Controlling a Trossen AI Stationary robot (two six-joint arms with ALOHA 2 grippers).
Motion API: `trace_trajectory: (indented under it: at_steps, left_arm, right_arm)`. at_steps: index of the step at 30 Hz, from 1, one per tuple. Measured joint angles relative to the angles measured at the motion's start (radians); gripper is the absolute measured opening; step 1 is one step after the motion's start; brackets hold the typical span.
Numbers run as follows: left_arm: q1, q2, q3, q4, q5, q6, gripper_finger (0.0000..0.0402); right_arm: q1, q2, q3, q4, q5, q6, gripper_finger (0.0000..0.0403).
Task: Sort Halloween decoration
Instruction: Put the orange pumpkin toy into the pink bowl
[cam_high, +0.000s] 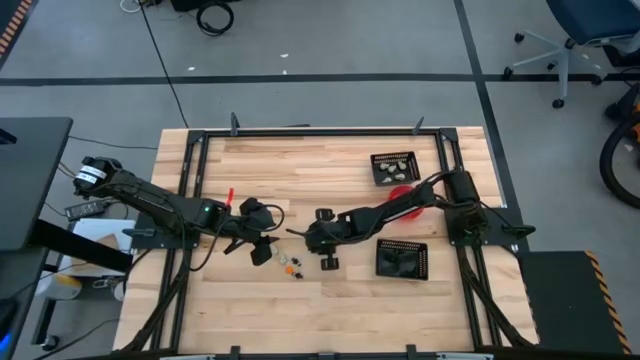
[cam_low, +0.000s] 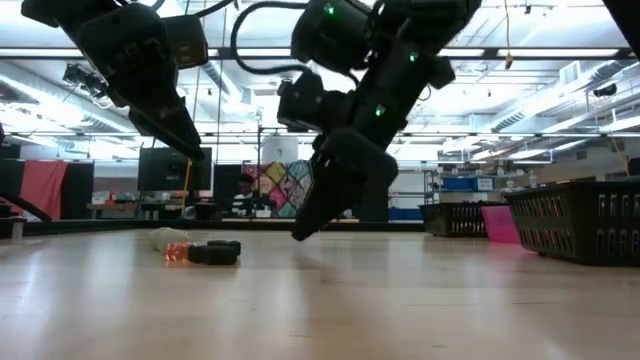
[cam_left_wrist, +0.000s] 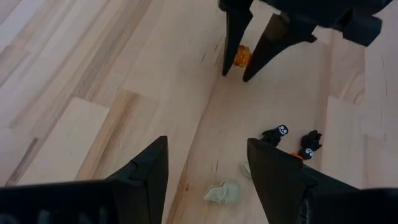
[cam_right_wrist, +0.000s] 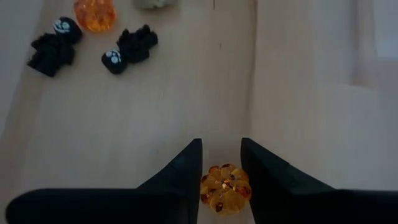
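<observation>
Next, my right gripper lets go of the orange pumpkin trinket in the round pink-red bowl (cam_high: 404, 205) between the black mesh trays.
The Halloween decoration is a small heap of tiny trinkets on the wood near the table's middle (cam_high: 290, 265). In the right wrist view I see black ones (cam_right_wrist: 130, 46), an orange one (cam_right_wrist: 94, 14) and a pale cream one (cam_right_wrist: 155, 3). A cream skull (cam_left_wrist: 224, 191) lies just under my left gripper (cam_left_wrist: 208, 142), which hangs open above the heap. My right gripper (cam_right_wrist: 221, 146) stands beside the heap, fingertips low over the wood (cam_low: 300, 233), shut on one orange pumpkin trinket (cam_right_wrist: 225, 186). My right gripper pinches the orange pumpkin trinket (cam_left_wrist: 242, 56) between its two fingers, one finger (cam_right_wrist: 189, 165) on each side of it. The fingers slant down at the table. Whether the trinket is off the wood I cannot tell.
Two square black mesh trays sit on the table's right half, one toward the far edge (cam_high: 395, 167) and one toward the near edge (cam_high: 402, 259). The round pink-red bowl (cam_high: 402, 195) stands between them, under the right arm. Bare wood lies left of and in front of the heap.
</observation>
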Motion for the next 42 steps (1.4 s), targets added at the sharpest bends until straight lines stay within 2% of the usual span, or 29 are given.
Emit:
trace_trajectory:
  at_steps: [9, 24, 33, 42]
  left_arm:
    - [0.0, 0.0, 0.0, 0.0, 0.0, 0.0, 0.0192]
    - [0.0, 0.0, 0.0, 0.0, 0.0, 0.0, 0.0192]
    - [0.0, 0.0, 0.0, 0.0, 0.0, 0.0, 0.0192]
    - [0.0, 0.0, 0.0, 0.001, 0.0, 0.0, 0.0192]
  right_arm:
    - [0.001, -0.098, 0.02, -0.208, 0.007, -0.007, 0.0105]
    - [0.002, -0.286, 0.012, -0.577, 0.179, 0.051, 0.0105]
    - [0.0, -0.368, -0.102, -0.734, 0.322, 0.166, 0.0105]
    - [-0.056, -0.427, -0.233, -0.781, 0.369, 0.323, 0.0105]
